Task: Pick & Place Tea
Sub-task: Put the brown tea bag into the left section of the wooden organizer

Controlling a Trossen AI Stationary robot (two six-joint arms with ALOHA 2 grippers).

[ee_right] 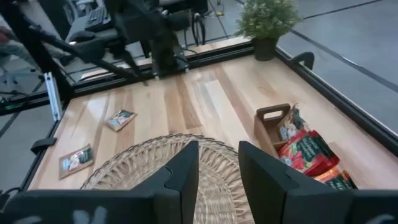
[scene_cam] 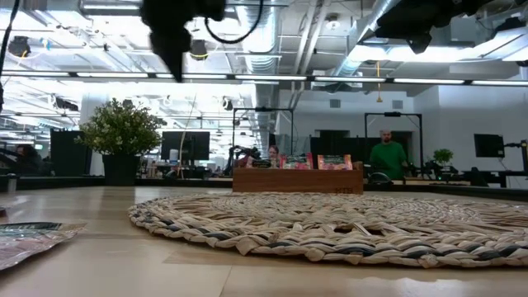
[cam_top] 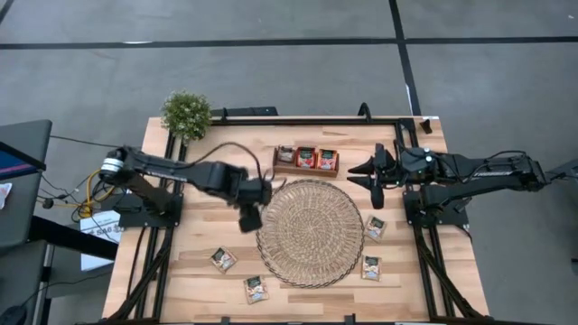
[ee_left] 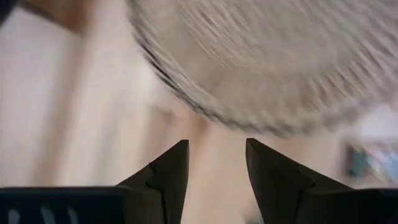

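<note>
Next, I need to close my left gripper on the sachet's dark label [cam_top: 220, 259], on the tea sachet nearest my left arm's base.
Three tea sachets [cam_top: 306, 158] stand upright in a small wooden tray [cam_top: 280, 168] at the far edge of a round woven mat [cam_top: 310, 233]. Several more sachets lie flat on the table: two left of the mat [cam_top: 223, 260] [cam_top: 256, 289] and two right of it [cam_top: 375, 227] [cam_top: 371, 267]. My left gripper [cam_top: 249, 219] hangs above the table at the mat's left edge, pointing steeply down, open with nothing between its fingers [ee_left: 216, 155]. My right gripper [cam_top: 352, 175] hovers right of the tray, high over the table, open and empty [ee_right: 219, 162].
A potted plant [cam_top: 186, 113] stands at the far left corner. Black frame rails [cam_top: 298, 117] run along the table's far edge and down both sides. Bare wood shows between the left arm and the near-left sachets. People [scene_cam: 388, 155] stand in the room beyond the table.
</note>
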